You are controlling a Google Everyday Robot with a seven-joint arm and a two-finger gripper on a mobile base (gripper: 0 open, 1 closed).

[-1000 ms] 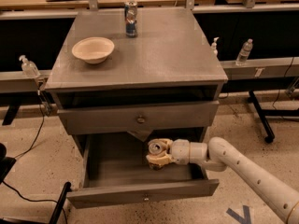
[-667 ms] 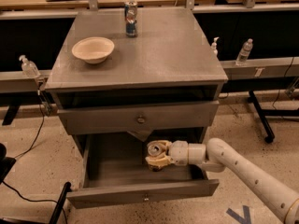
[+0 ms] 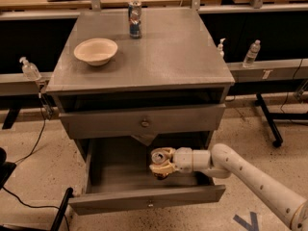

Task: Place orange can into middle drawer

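Observation:
The robot will use its gripper to set the orange can, now tilted just above the drawer floor, down on the open middle drawer's bottom, behind its front knob (image 3: 160, 162).
The middle drawer (image 3: 147, 199) is pulled open below the closed upper drawer (image 3: 143, 121). My gripper (image 3: 160, 163) reaches in from the right, over the drawer's right half. It is shut on the orange can (image 3: 161, 157), whose silver top points left and up. The can hangs tilted just above the drawer floor; I cannot tell whether it touches the floor.
On the cabinet top (image 3: 183, 57) stand a blue-and-silver can (image 3: 135, 19) at the back and a pale bowl (image 3: 96, 50) at the left. Bottles (image 3: 252, 53) stand on ledges to both sides. A black stand foot (image 3: 267, 124) is at the right, and cables lie at the left.
The gripper with the can has shifted very slightly down inside the open drawer. Nothing else has moved.

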